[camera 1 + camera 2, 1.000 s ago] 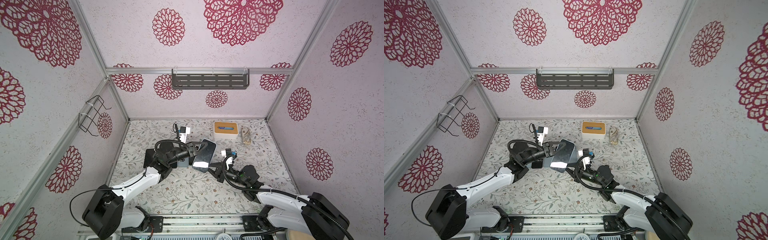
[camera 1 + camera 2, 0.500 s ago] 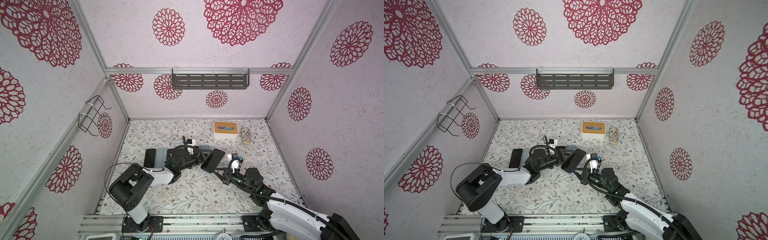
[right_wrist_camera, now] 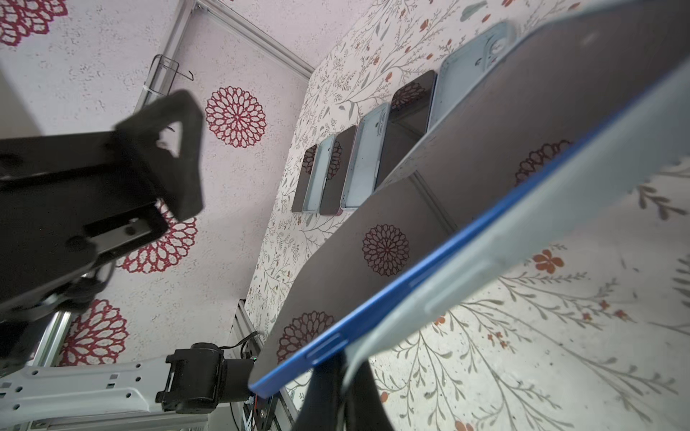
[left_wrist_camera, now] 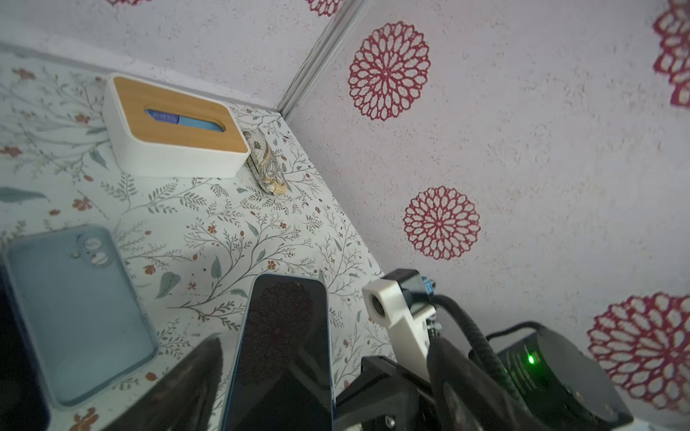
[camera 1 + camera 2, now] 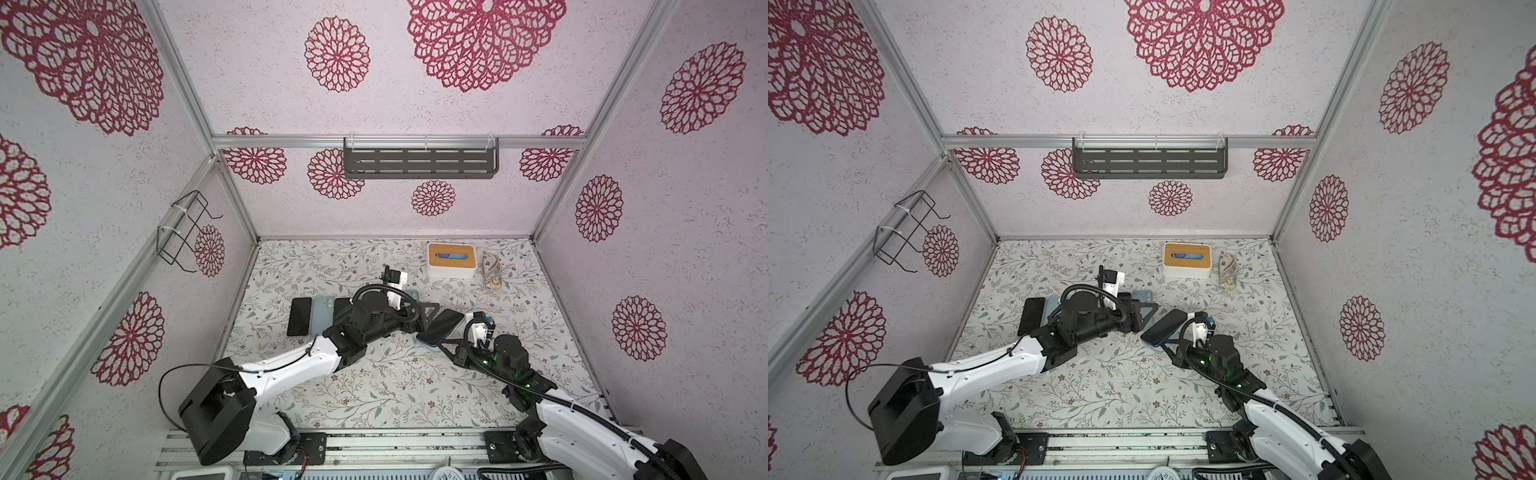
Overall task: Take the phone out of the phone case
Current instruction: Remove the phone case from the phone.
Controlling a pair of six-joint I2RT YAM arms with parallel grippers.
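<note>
I need to move my left gripper next to the phone's near end (image 5: 429, 338) beside my right gripper and close it there, because the phone case peels away there.
A phone (image 5: 441, 330) (image 5: 1163, 328) with a dark screen and blue rim hangs tilted above the table's middle, sitting in a pale blue-grey phone case (image 3: 522, 246). My right gripper (image 5: 448, 345) (image 5: 1168, 347) (image 3: 347, 369) is shut on the case's lip, which has peeled away from the phone (image 3: 429, 231) at that corner. My left gripper (image 5: 424, 320) (image 5: 1141, 319) (image 4: 326, 341) is open. Its fingers (image 3: 175, 149) are off to the left of the phone (image 4: 287, 336), not touching it.
Several bare phones (image 5: 299, 316) and empty cases (image 5: 322, 316) (image 4: 74, 317) lie in a row at the table's left. A white tissue box (image 5: 451, 259) and a small patterned bundle (image 5: 491, 272) stand at the back right. A shelf (image 5: 419, 162) and a wire rack (image 5: 187, 232) hang on the walls.
My left gripper has opened and let go of the phone. The phone, still in its case, has come lower and to the right in the right gripper.
</note>
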